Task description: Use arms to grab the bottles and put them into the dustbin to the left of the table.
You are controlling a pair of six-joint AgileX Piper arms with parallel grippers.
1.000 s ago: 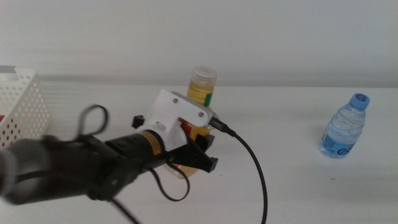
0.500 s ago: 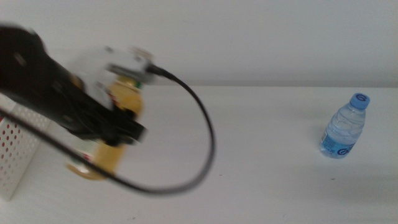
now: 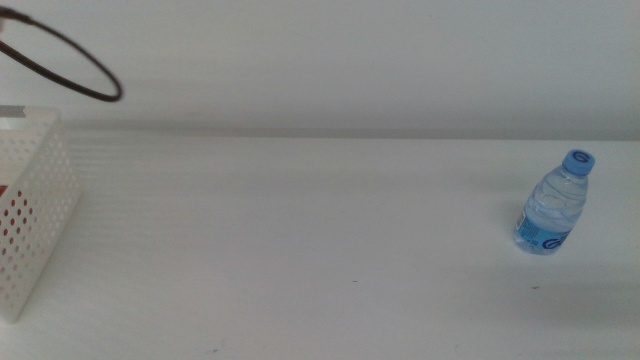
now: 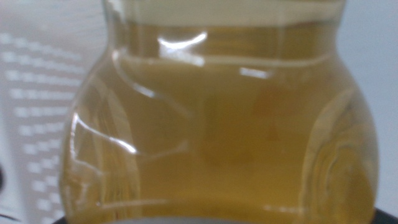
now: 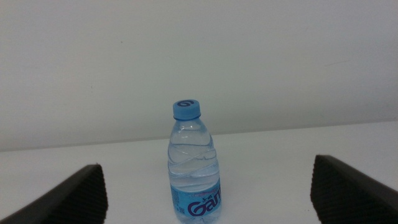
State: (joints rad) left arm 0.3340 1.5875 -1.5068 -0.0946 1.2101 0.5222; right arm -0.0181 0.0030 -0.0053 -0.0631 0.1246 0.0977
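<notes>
The robot's left gripper should release the yellow juice bottle inside the white dustbin (image 3: 20,243), against the dustbin's side that faces the water bottle.
The yellow juice bottle (image 4: 217,124) fills the left wrist view, held close in my left gripper, which is out of the middle view; only its black cable (image 3: 75,65) loops in at the top left. The perforated wall of the white basket (image 4: 31,118) shows just behind the bottle. In the middle view the basket (image 3: 35,190) stands at the table's left edge, with something red showing through its holes. The clear blue-capped water bottle (image 3: 552,205) stands upright at the far right. My right gripper (image 5: 211,190) is open, level with that bottle (image 5: 194,165) and short of it.
The white table (image 3: 300,250) stretches between the basket and the water bottle, with a plain white wall behind it.
My left arm swung left with the yellow juice bottle, from the table's middle out past the middle view's left side. The water bottle has not moved.
</notes>
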